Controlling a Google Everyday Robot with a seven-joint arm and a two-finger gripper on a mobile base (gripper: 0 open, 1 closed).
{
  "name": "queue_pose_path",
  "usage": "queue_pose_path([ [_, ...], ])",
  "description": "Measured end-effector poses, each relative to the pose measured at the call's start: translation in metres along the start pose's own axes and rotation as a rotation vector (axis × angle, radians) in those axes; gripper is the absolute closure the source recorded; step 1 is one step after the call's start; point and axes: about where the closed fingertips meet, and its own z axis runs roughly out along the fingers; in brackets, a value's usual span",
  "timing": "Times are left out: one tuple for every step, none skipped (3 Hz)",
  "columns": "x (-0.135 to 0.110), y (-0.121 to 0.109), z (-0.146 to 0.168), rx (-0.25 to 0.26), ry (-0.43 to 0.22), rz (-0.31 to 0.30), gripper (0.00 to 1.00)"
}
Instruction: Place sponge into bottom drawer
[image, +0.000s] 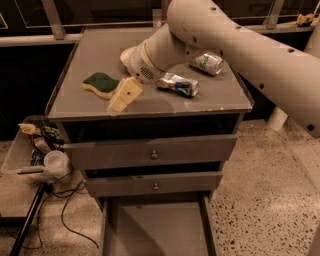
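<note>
My gripper is to move to the sponge next and shut on its end (110, 87) nearest the crushed cans.
The sponge (101, 84), dark green on top with a pale yellow body, lies flat on the left part of the grey cabinet top (150, 102). My gripper (121, 99) hangs at the end of the white arm, right beside the sponge's right edge and low over the cabinet top. It holds nothing that I can see. The bottom drawer (155, 227) is pulled out at the foot of the cabinet, and its flat grey floor shows nothing in it.
Two crushed cans lie on the top, one (177, 84) just right of the gripper and one (207, 62) further back. A white bowl (125, 54) sits partly behind the arm. The two upper drawers (152, 152) are shut. A bin of clutter with a cup (55, 162) and cables sits at the left.
</note>
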Motion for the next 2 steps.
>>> queue_pose_path([
  [-0.008, -0.014, 0.024, -0.013, -0.012, -0.005, 0.00],
  [-0.015, -0.028, 0.041, -0.016, -0.020, 0.001, 0.00],
])
